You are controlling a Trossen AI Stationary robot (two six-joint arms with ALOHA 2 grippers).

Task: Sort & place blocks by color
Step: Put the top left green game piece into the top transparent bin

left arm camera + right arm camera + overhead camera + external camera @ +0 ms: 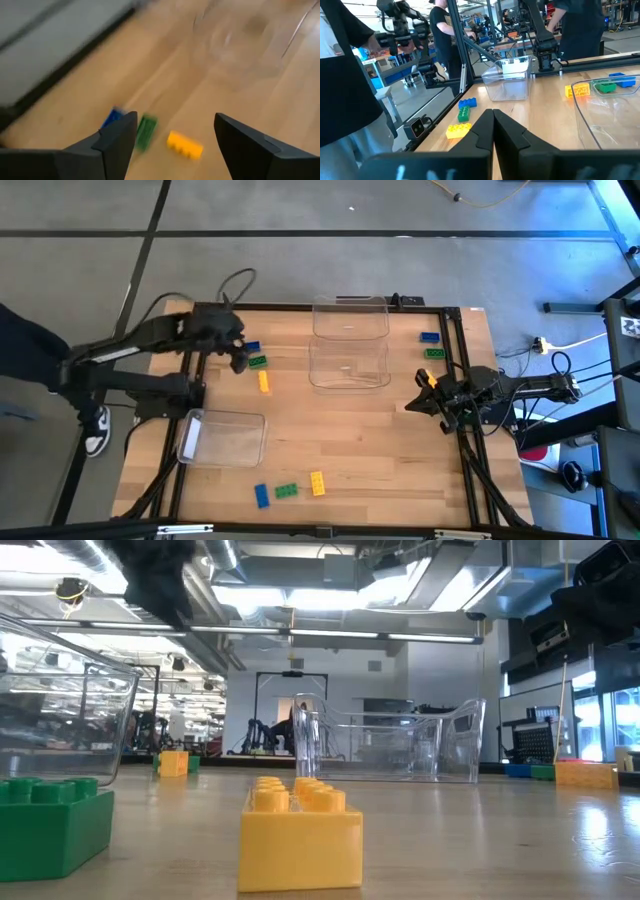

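The green block (258,362) (146,132) below my left gripper, between the blue block and the yellow block, will be gripped by its long sides with that gripper.
Three groups of blocks lie flat on the wooden table. At the far left are blue (250,347), green (257,361) and yellow (263,381). At the far right are blue (429,337), green (434,353) and yellow-orange (428,377). By the near edge are blue (261,495), green (286,490) and yellow (317,483). My left gripper (240,360) hangs open above the far-left group, slanting down; its wrist view shows the green block (146,131) and yellow block (185,145) below, between the fingers. My right gripper (412,404) is shut and level at the right side, holding nothing.
Three clear bins stand on the table: two in the middle toward the far edge (350,317) (348,363) and one at the near left (222,437). A black frame runs along the table's sides. People stand in the room beyond the left edge (340,75).
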